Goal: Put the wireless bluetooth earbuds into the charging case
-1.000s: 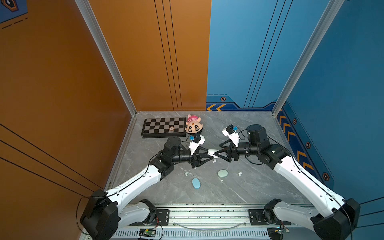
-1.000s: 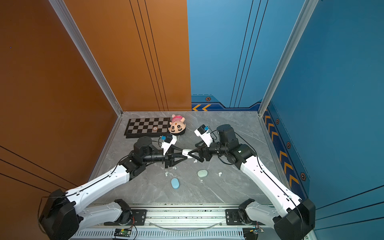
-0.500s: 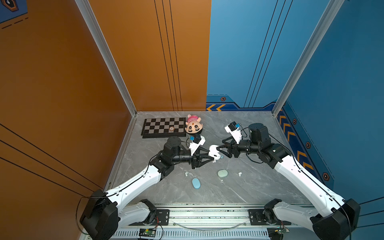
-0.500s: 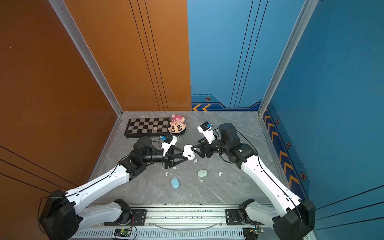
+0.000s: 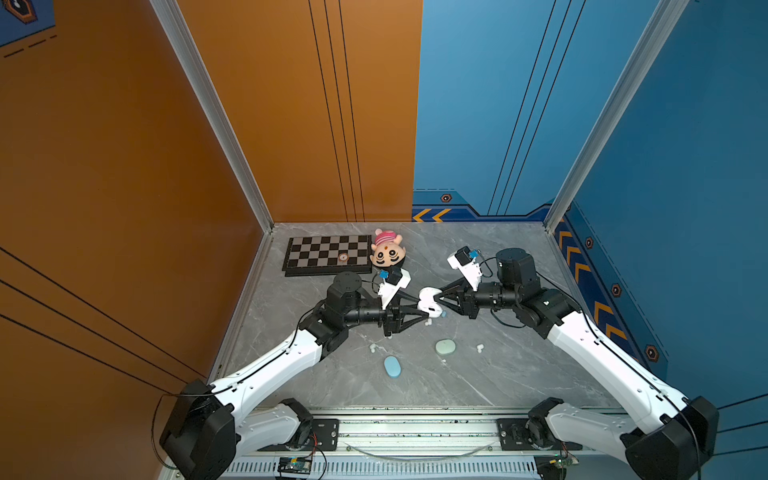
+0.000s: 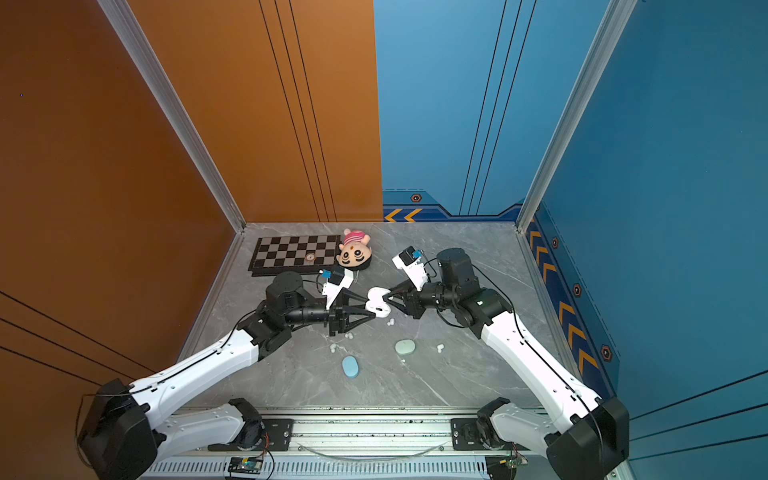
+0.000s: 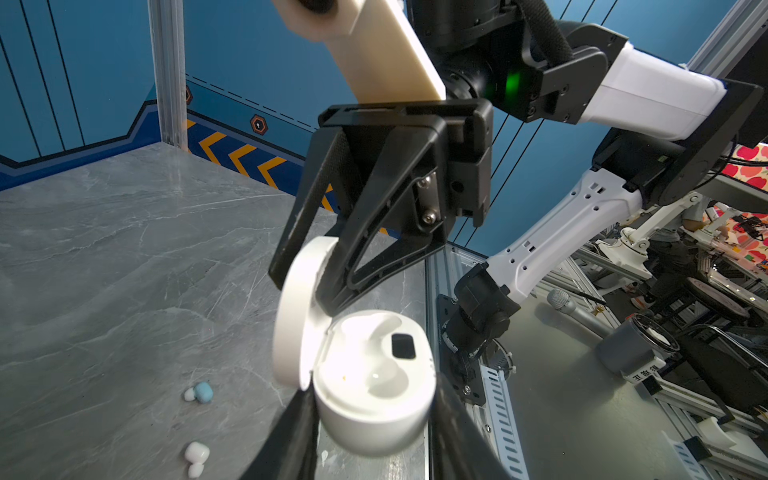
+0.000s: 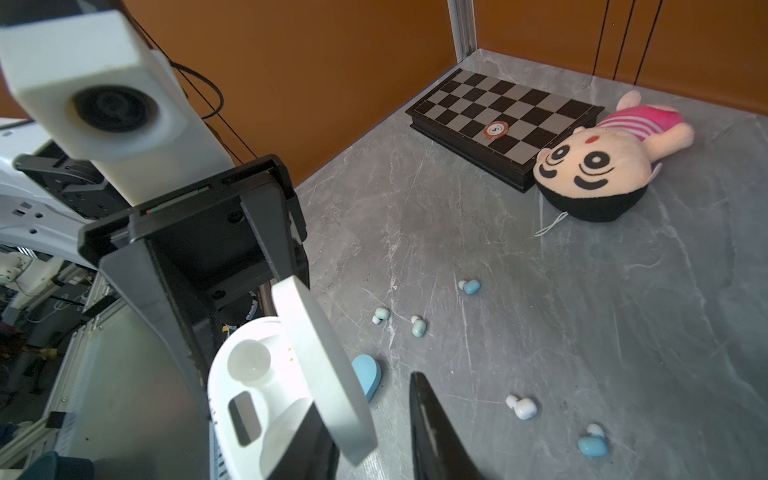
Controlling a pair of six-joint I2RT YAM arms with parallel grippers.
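Observation:
The white charging case's base is clamped by my left gripper beside the sockets, so my right gripper will hold the lid while my left gripper takes the lid's edge [image 7: 293,352].
A white charging case [image 5: 428,306] [image 6: 378,306] hangs above the table's middle, its base [image 7: 374,399] clamped in my left gripper [image 5: 424,311] [image 7: 374,436]. Both sockets are empty. The lid [image 7: 297,316] [image 8: 324,365] stands open between the jaws of my right gripper [image 5: 436,299] [image 8: 365,407]. One finger lies against the lid's inner face and the other stands a small gap off its outer face. Several earbuds lie loose on the table: light blue [image 8: 471,286] [image 8: 592,444], pale green [image 8: 381,313] [image 8: 419,327] and white [image 8: 523,408] [image 5: 480,347].
A shut blue case [image 5: 392,367] and a shut pale green case [image 5: 445,346] lie nearer the front. A chessboard [image 5: 328,254] with a chip on it and a plush doll [image 5: 387,251] sit at the back. Walls stand on three sides.
The case's lid has swung up and open. My right gripper's jaws have narrowed around it. The left gripper has kept its hold and hardly moved.

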